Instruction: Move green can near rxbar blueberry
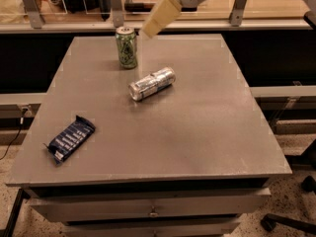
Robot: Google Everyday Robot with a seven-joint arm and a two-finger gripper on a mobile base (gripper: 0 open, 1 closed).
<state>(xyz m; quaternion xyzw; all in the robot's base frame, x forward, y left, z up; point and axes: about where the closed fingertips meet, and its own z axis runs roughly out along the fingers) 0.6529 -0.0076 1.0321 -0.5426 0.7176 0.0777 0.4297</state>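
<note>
The robot's gripper will close on the upper part of the green can (125,36), because the can stands upright on the table.
The green can (126,47) stands upright near the far left edge of the grey table (197,132). The rxbar blueberry (70,138), a dark blue wrapper with white lettering, lies flat near the front left corner. My gripper (159,18) hangs above the far edge of the table, just right of and above the green can, not touching it. It holds nothing that I can see.
A plain silver can (152,83) lies on its side in the middle of the table, between the green can and the front. A railing with metal posts (237,6) runs behind the table. Drawers (153,209) sit under the tabletop.
</note>
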